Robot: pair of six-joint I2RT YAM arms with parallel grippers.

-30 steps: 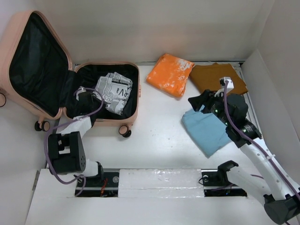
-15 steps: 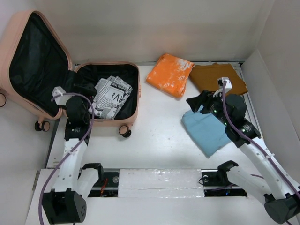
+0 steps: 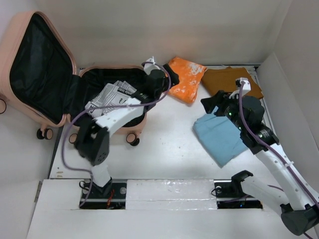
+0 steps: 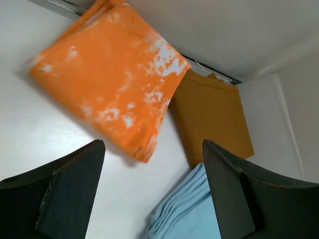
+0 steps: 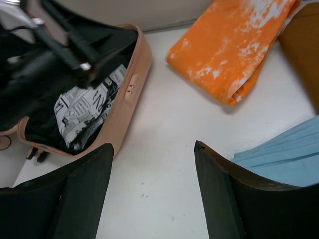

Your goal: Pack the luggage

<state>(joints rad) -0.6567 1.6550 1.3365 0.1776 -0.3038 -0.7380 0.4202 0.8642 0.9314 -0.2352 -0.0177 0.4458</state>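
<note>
My left gripper is due next at the middle of the orange cloth's near edge [image 3: 179,96] [image 4: 97,129]. It should close there.
The luggage [image 3: 142,94] lies open at the left, its lid [image 3: 37,64] propped up and a newspaper-print cloth [image 3: 112,97] in the black-lined base. My left gripper [image 3: 165,85] hangs open and empty above the luggage's right rim, beside the folded orange cloth [image 3: 185,78]. In the left wrist view the orange cloth [image 4: 109,74] lies beyond the open gripper [image 4: 152,144]. My right gripper [image 3: 210,104] is open and empty over the far edge of the light blue cloth [image 3: 222,137]. In the right wrist view, bare table shows between the open gripper's [image 5: 153,147] fingers, with the luggage [image 5: 134,74] to the left.
A folded brown cloth [image 3: 232,82] lies at the back right, touching the orange one. White walls close the back and the right side [image 3: 294,99]. The luggage's caster wheels [image 3: 132,139] stick out toward the near edge.
My left arm has swung from the luggage's left side across it to its right rim and its gripper has opened; the newspaper-print cloth stays in the luggage. The right arm barely moved.
</note>
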